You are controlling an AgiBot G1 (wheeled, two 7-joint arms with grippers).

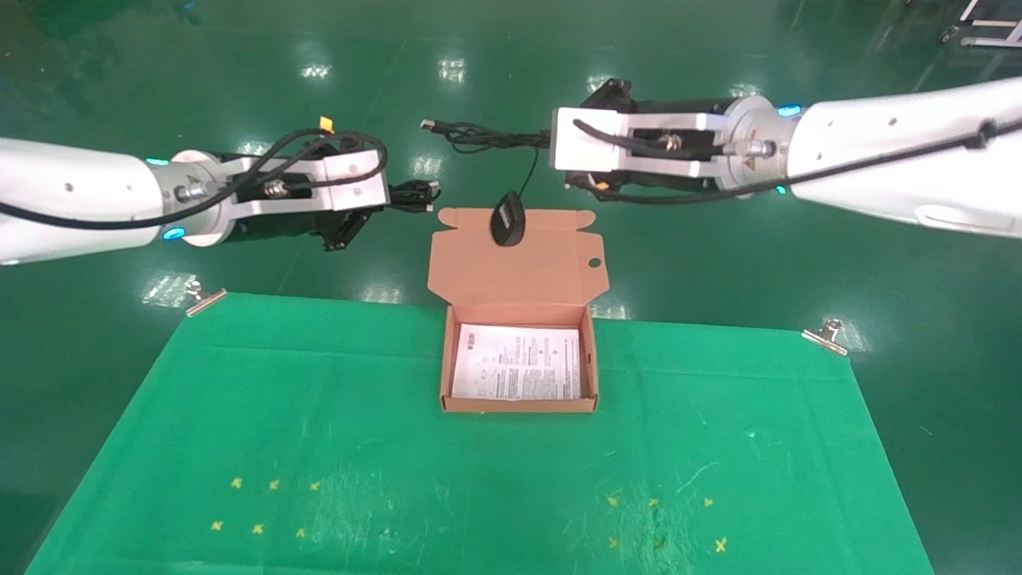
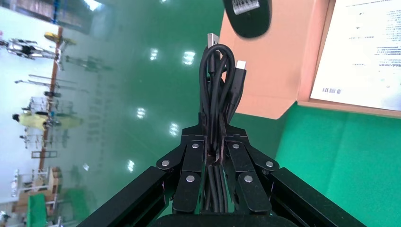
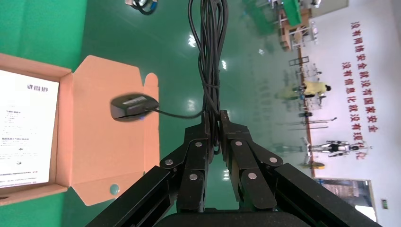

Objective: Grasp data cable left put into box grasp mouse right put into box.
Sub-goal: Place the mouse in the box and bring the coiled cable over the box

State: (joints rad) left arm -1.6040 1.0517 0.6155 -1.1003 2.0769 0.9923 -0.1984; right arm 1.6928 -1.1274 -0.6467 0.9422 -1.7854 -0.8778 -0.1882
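Observation:
Next, my right gripper puts the black mouse down near the middle of the white printed sheet [image 1: 508, 370] inside the open box.
My left gripper [image 1: 397, 196] is shut on the data cable [image 1: 417, 196], a flat black coiled bundle, held in the air left of the box's raised lid [image 1: 519, 267]. In the left wrist view the bundle [image 2: 217, 80] sticks out between the shut jaws [image 2: 213, 135]. My right gripper [image 1: 549, 145] is shut on the mouse's bundled cord [image 1: 479, 136], and the black mouse [image 1: 508, 220] dangles from it in front of the lid. In the right wrist view the cord [image 3: 210, 47] runs from the gripper [image 3: 213, 120] to the mouse [image 3: 132, 106]. The open box [image 1: 519, 404] holds only a white printed sheet [image 1: 517, 363].
The box stands at the far middle edge of a green cloth [image 1: 319, 447] held by metal clips [image 1: 204, 297] [image 1: 826, 334]. Small yellow marks [image 1: 263, 503] [image 1: 663, 519] sit near the front left and right. Shiny green floor lies beyond.

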